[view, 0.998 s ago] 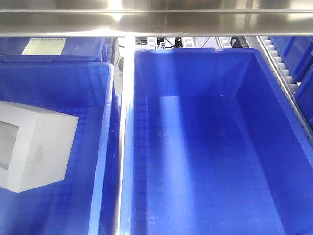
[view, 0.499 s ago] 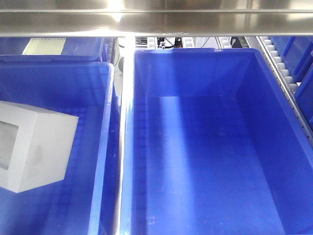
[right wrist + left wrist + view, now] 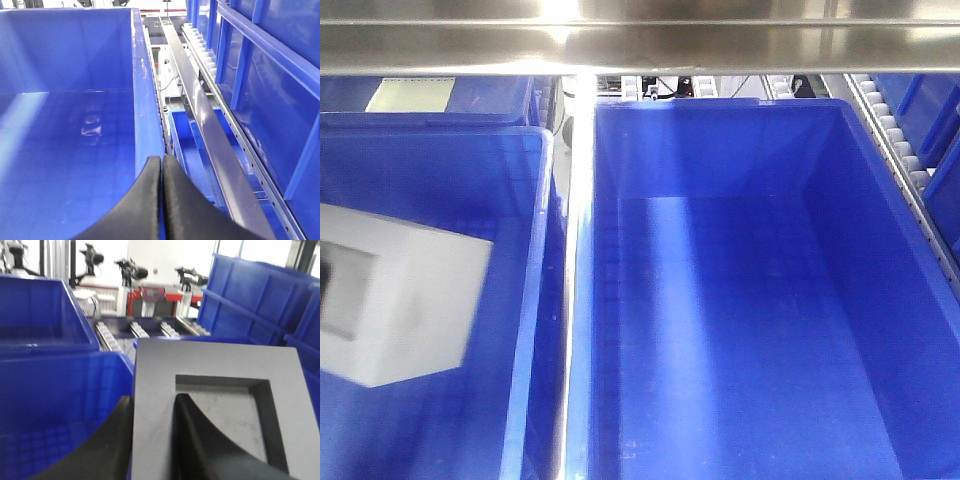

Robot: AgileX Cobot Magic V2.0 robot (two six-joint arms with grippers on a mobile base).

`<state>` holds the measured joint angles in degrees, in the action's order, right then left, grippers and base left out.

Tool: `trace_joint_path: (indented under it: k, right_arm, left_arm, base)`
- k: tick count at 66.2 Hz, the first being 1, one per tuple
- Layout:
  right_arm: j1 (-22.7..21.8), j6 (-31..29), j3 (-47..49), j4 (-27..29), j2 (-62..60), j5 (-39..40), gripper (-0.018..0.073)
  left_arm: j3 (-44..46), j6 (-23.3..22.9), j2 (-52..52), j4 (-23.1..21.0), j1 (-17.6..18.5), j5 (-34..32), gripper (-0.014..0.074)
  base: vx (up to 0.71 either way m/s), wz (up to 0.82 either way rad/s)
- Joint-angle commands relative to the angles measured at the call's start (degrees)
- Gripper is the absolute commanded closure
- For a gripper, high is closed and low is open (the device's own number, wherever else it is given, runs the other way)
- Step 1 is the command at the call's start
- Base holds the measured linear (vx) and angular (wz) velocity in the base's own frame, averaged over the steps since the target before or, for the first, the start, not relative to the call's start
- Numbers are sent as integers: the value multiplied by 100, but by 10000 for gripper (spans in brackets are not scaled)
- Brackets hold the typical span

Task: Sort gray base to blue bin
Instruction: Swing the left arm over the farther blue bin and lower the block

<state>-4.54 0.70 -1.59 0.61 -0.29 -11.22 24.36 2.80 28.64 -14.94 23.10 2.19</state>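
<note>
I need to release the gray base with my left gripper on the larger blue bin's bottom (image 3: 775, 408), toward the bin's side opposite the steel bar.
The gray base (image 3: 410, 300) shows blurred inside the outline of the left blue bin (image 3: 542, 200); whether it rests on the floor or hangs above it I cannot tell. In the left wrist view my left gripper (image 3: 154, 397) is shut on a wall of the gray base (image 3: 210, 360), one finger outside and one inside the square recess. A second, larger blue bin (image 3: 740, 330) stands to the right with nothing in it. My right gripper (image 3: 161, 157) is shut on nothing, over that bin's right rim (image 3: 145, 115). Only a dark bit of my left gripper shows in the front view, at the left edge.
A steel rail (image 3: 578, 250) runs between the two bins and a steel beam (image 3: 640, 45) crosses the top. More blue crates (image 3: 250, 300) are stacked at the right, with roller tracks (image 3: 900, 140) beside the right bin and a smaller blue tray (image 3: 187, 145) below.
The gray base has gone from sharp to blurred and has shifted slightly to the right in the left bin. The right bin and right gripper look the same.
</note>
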Motion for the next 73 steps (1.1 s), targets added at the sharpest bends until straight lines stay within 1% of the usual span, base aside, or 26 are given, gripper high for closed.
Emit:
trace_joint_path:
  k: [1,5,13,17,27,36,42,47,59,65,73]
  right_arm:
    - [-14,-70,-12,-21,103,262,564]
    - [-14,-70,-12,-21,103,262,564]
    - [-14,-70,-12,-21,103,262,564]
    - [-14,-70,-12,-21,103,262,564]
    - [-14,-70,-12,-21,103,262,564]
    - [-14,-70,-12,-21,103,262,564]
    - [-14,-70,-12,-21,103,262,564]
    - [-14,-70,-12,-21,103,262,564]
    - [-14,-70,-12,-21,103,262,564]
    - [-14,-70,-12,-21,103,262,564]
    - [-14,-70,-12,-21,103,262,564]
  left_arm:
    - [454,-69,371,-65,239,-609,594]
    - [615,-69,684,-65,431,-616,594]
    - [952,-69,1402,-65,973,-694,594]
    - [1140,-69,1814,-65,1325,-807,594]
    - [1641,-69,2927,-65,2152,-1398,594]
    - [2229,-69,3931,-65,2690,-1674,594]
    - [2643,-69,4615,-59,2865,-1665,594]
    - [3120,-69,5194,-59,2925,-1511,594]
    - [4254,-69,6517,-59,2925,-477,594]
    - [4696,-69,6995,-59,2925,-3,594]
    - [4970,-69,7441,-59,2925,123,593]
  base:
    - [0,0]
    - [0,0]
    - [0,0]
    - [0,0]
    - [0,0]
    - [0,0]
    - [0,0]
    - [0,0]
    - [0,0]
    - [0,0]
    - [0,0]
